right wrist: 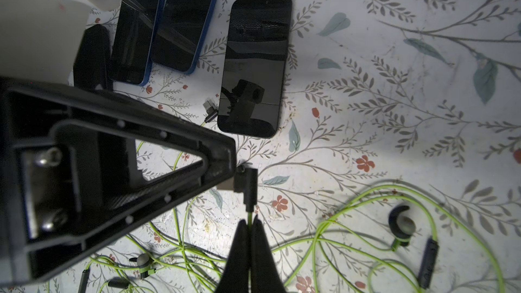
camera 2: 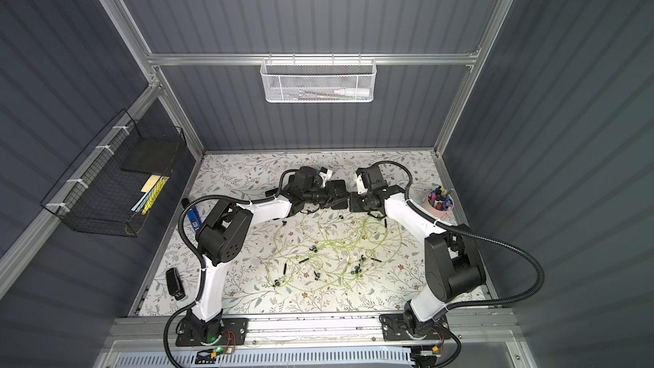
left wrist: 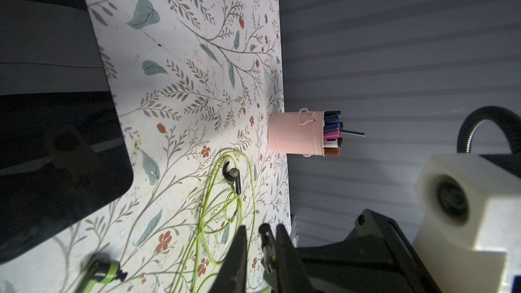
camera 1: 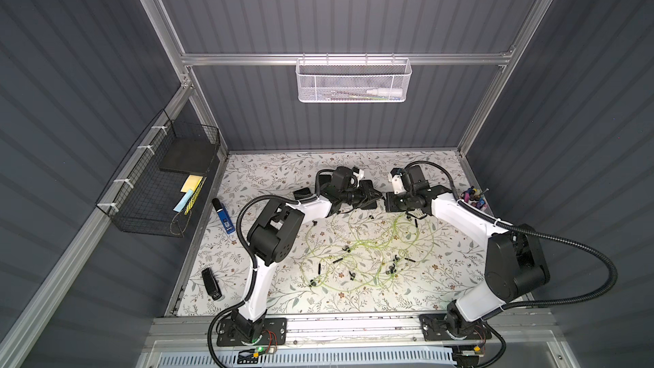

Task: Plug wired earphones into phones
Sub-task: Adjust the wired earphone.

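Note:
The cable below the black plug is pinched in my right gripper, so my left gripper needs to hold the plug while my right gripper grabs the plug's body (right wrist: 250,191).
The wired earphones (camera 1: 368,253) (camera 2: 329,253) lie as a tangle of yellow-green cables mid-table. My right gripper (right wrist: 249,222) is shut on one cable just below its black angled plug (right wrist: 248,186). My left gripper (left wrist: 261,228) stands narrowly open around that plug (left wrist: 266,242): the plug rests against one finger, and a gap shows on the other side. Four phones (right wrist: 255,66) (right wrist: 186,18) (right wrist: 138,29) lie screen up just beyond the plug. One phone (left wrist: 56,136) fills the edge of the left wrist view. In both top views the two grippers meet over the phones (camera 1: 369,185) (camera 2: 336,185).
A pink bucket of pens (left wrist: 294,133) (camera 1: 474,200) stands at the table's right edge. A blue-and-black stick device (camera 1: 223,215) and a small black device (camera 1: 211,283) lie at the left. A black wire basket (camera 1: 159,185) hangs on the left wall, a white mesh basket (camera 1: 354,81) at the back.

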